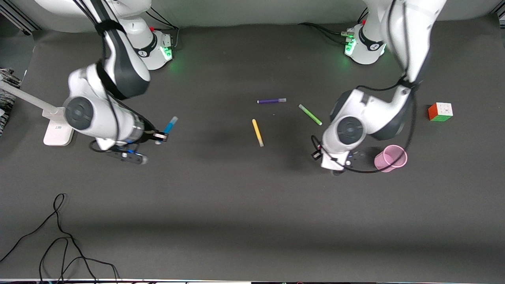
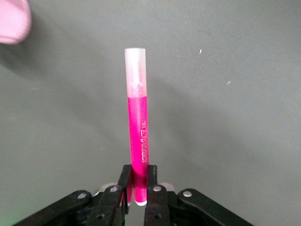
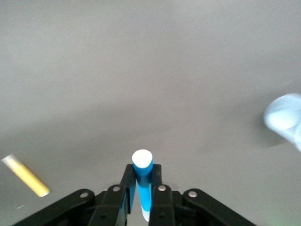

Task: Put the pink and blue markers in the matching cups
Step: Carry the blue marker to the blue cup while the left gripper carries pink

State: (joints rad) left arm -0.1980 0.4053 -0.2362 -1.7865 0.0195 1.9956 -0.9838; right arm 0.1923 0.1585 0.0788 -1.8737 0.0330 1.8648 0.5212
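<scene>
The pale blue cup is near the white lamp base. I will let go of the blue marker with my right gripper inside the pale blue cup [image 1: 116, 131] [image 3: 291, 120].
My right gripper [image 1: 160, 136] is shut on the blue marker [image 1: 170, 125] and holds it over the table at the right arm's end; the jaws clamp its barrel in the right wrist view [image 3: 142, 181]. A blurred pale blue cup [image 3: 285, 117] shows at that view's edge and is hidden in the front view. My left gripper [image 2: 138, 173] is shut on the lower end of the pink marker [image 2: 138, 127], cap pointing away. In the front view that gripper and marker are hidden under the left wrist, beside the pink cup [image 1: 390, 157]. The cup's base also shows in the left wrist view [image 2: 11, 19].
A purple marker [image 1: 271, 101], a lime-green marker [image 1: 310, 114] and a yellow marker [image 1: 257, 132] lie mid-table. A colour cube [image 1: 440, 111] sits at the left arm's end. A white lamp base [image 1: 58, 128] stands at the right arm's end. Black cables [image 1: 59, 236] trail near the front camera.
</scene>
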